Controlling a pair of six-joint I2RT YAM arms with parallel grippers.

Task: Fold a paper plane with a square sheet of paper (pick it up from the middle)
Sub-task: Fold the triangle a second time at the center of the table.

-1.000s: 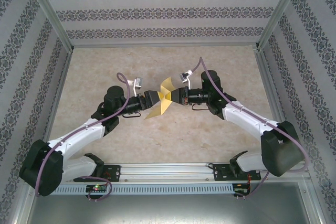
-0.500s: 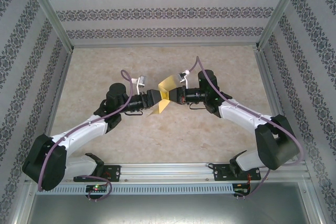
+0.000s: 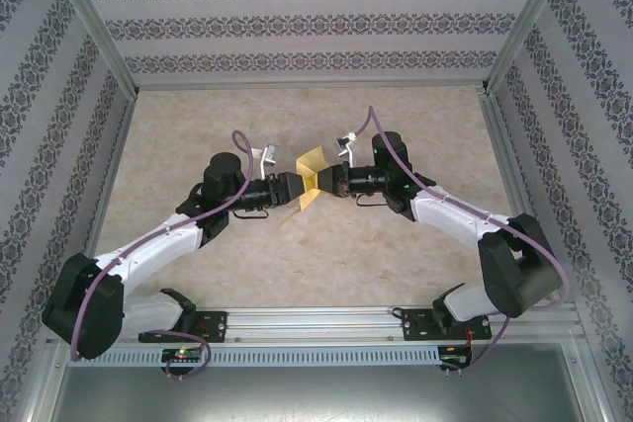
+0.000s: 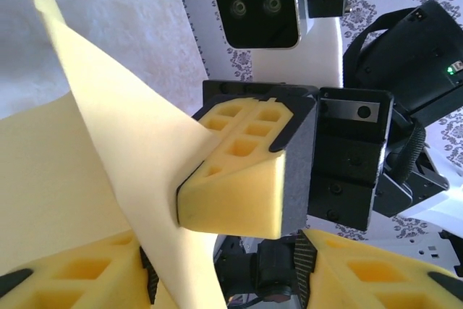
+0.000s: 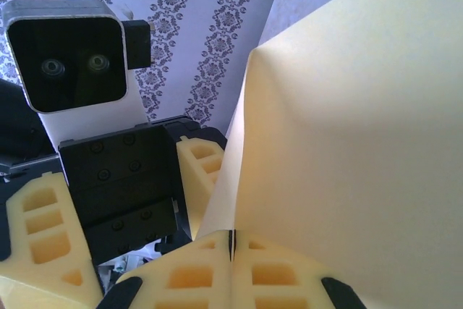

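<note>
I will close my left gripper on the paper's lower flap (image 4: 187,265) first, as only my right gripper holds the paper, and then open my right gripper to take the paper's fold anew.
The square sheet of paper (image 3: 314,161), creased and mustard-yellow, hangs in the air above the table between the two arms. My right gripper (image 3: 323,181) comes from the right and is shut on a fold of the paper (image 5: 347,142); its two pads (image 5: 202,280) meet at the seam. Its shut jaws also appear in the left wrist view (image 4: 217,171), pinching the sheet (image 4: 108,142). My left gripper (image 3: 299,188) faces it from the left, open, and its fingers (image 4: 65,280) straddle the lower flap. The paper runs close to the left-hand finger.
The beige table (image 3: 396,244) stretches all around under the arms. Patterned walls (image 3: 316,27) close it in at the back and both sides. An aluminium rail (image 3: 316,321) carrying the arm bases runs along the near edge.
Both grippers have shifted a little toward each other. The left gripper's jaws have narrowed around the lower flap, which has drawn in.
</note>
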